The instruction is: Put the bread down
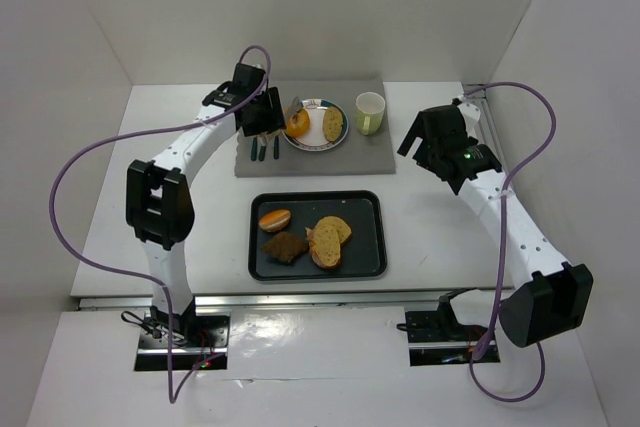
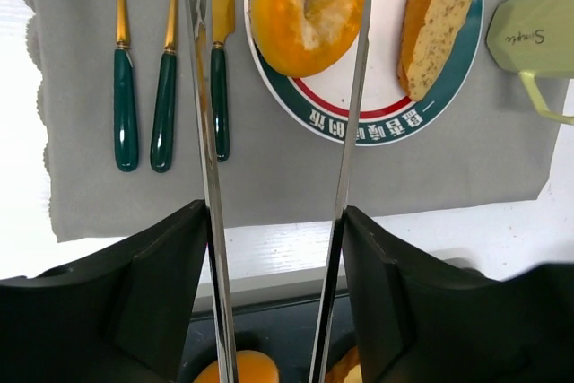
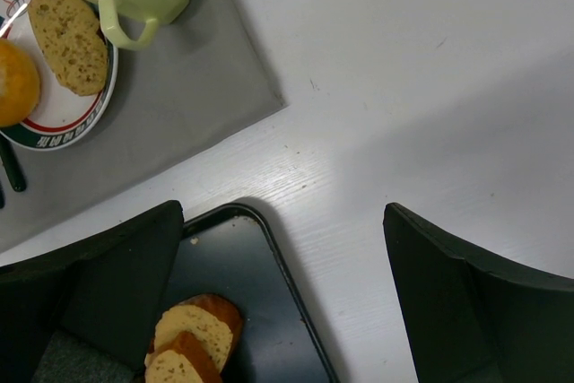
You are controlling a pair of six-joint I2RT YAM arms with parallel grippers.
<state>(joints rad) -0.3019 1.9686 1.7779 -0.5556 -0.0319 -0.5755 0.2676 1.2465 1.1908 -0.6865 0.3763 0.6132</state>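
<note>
I need to next move my left gripper to the bun in the black tray, beside the dark piece, and close it on the bun's long sides [image 1: 275, 220] [image 2: 239, 369].
An orange bagel-like bread [image 2: 305, 11] [image 1: 296, 124] lies on the white plate [image 2: 359, 118] [image 1: 316, 144], next to a seeded bread slice [image 2: 439, 20] [image 1: 333, 124]. My left gripper [image 2: 278, 221] [image 1: 262, 112] is part open around metal tongs [image 2: 204, 87], whose blades stand spread on either side of the bagel. The left blade is clear of it; the right blade runs along its edge. My right gripper [image 3: 287, 262] [image 1: 425, 142] is open and holds nothing, hovering over the table by the tray's far right corner.
A black tray [image 1: 370, 237] [image 3: 269, 266] in front holds a bun [image 1: 275, 219], a dark piece [image 1: 287, 246] and sliced bread [image 1: 330, 237]. On the grey mat [image 1: 330, 162] sit green-handled cutlery [image 2: 143, 87] left of the plate and a pale green mug [image 1: 370, 112] to its right.
</note>
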